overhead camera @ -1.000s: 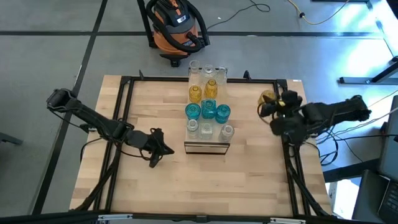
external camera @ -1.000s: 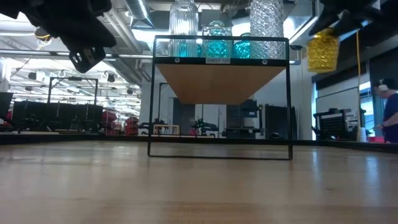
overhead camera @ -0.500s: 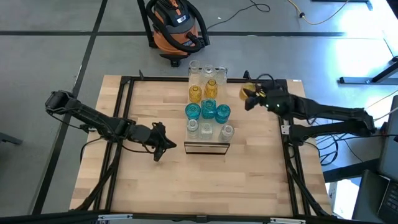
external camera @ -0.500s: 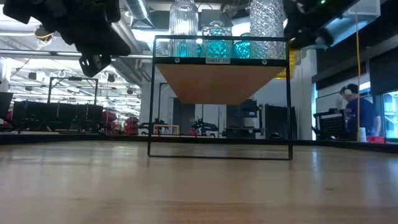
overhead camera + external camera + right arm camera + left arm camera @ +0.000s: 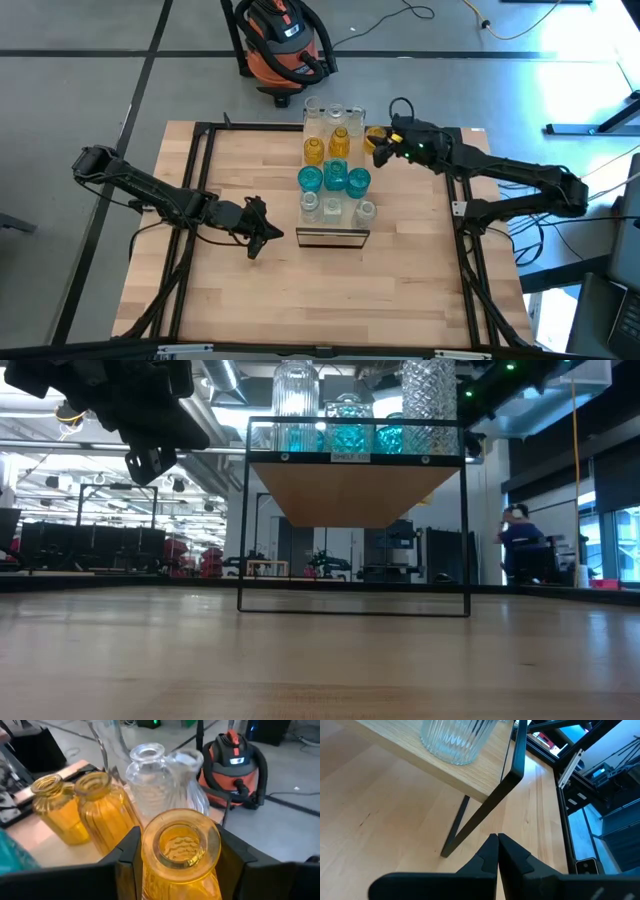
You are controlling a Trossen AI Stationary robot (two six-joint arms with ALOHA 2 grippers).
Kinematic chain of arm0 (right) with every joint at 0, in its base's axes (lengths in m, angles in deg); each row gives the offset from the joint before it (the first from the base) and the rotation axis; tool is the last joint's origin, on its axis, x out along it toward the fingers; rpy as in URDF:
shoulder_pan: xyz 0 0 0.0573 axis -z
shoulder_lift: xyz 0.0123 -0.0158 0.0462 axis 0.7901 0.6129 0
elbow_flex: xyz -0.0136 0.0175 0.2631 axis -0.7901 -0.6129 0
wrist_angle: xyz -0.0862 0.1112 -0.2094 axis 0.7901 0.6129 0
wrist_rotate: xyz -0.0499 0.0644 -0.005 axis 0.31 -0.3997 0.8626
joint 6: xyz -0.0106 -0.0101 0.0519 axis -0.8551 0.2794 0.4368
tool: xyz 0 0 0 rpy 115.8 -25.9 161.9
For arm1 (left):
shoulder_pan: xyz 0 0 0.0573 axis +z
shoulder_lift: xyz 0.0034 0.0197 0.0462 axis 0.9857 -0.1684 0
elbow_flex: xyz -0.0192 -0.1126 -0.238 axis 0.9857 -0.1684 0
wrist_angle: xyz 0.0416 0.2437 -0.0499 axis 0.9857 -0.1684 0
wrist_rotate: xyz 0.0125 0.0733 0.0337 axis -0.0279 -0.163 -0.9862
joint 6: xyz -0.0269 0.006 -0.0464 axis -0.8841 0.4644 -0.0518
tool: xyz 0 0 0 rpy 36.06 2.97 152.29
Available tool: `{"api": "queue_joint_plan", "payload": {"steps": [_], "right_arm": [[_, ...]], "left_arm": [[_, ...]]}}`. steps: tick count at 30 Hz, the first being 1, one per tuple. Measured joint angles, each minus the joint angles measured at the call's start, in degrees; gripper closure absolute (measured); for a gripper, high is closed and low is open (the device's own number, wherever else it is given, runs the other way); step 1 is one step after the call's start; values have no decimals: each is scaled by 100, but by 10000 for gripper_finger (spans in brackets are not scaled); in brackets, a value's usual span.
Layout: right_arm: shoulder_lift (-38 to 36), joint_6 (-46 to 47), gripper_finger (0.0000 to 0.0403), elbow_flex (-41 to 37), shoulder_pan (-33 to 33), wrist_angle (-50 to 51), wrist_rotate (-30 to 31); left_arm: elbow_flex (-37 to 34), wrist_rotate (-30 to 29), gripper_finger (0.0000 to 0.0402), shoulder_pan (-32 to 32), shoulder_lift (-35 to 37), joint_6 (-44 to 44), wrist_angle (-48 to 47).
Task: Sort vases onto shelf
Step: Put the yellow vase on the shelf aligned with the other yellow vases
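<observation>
I have the amber vase in my right gripper. I will put it down on the shelf [image 5: 354,145] beside the amber vases, just behind the teal ones.
The light-wood shelf [image 5: 333,236] on a black frame stands mid-table. On its top stand clear vases [image 5: 333,116] at the far end, then amber ones [image 5: 314,151], teal ones [image 5: 334,178], and clear ones [image 5: 334,210] in front. My right gripper [image 5: 384,147] is shut on another amber vase [image 5: 377,137] just right of the shelf's far end. In the right wrist view this vase [image 5: 181,845] sits before two amber vases [image 5: 80,807] and clear ones [image 5: 147,772]. My left gripper [image 5: 262,232] hangs shut near the shelf's front left leg [image 5: 470,815]. My right gripper pinches the amber vase just below its rim [image 5: 150,855], one finger [image 5: 127,857] on each side of it. The fingers reach level from the table's right side. The vase stands upright with its mouth up, lifted clear of the table.
An orange and black shop vacuum [image 5: 280,40] stands on the floor beyond the far edge. Bare tabletop [image 5: 390,290] lies in front of the shelf and to both sides. A person [image 5: 525,545] moves in the room behind.
My right gripper has carried the amber vase from the table's right edge leftward and toward the far edge, up to the shelf's far right side. My left gripper has shifted a little toward the shelf. The person in the background has walked left.
</observation>
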Motion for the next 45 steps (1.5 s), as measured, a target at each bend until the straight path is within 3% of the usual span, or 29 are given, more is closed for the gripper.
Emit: {"api": "queue_joint_plan", "payload": {"steps": [11, 45], "right_arm": [[1067, -321, 262, 1260, -4, 777, -5], [1306, 214, 262, 1224, -17, 674, -652]], "left_arm": [[0, -144, 401, -1, -1, 4, -8], [0, -142, 401, -19, -2, 59, -53]]}}
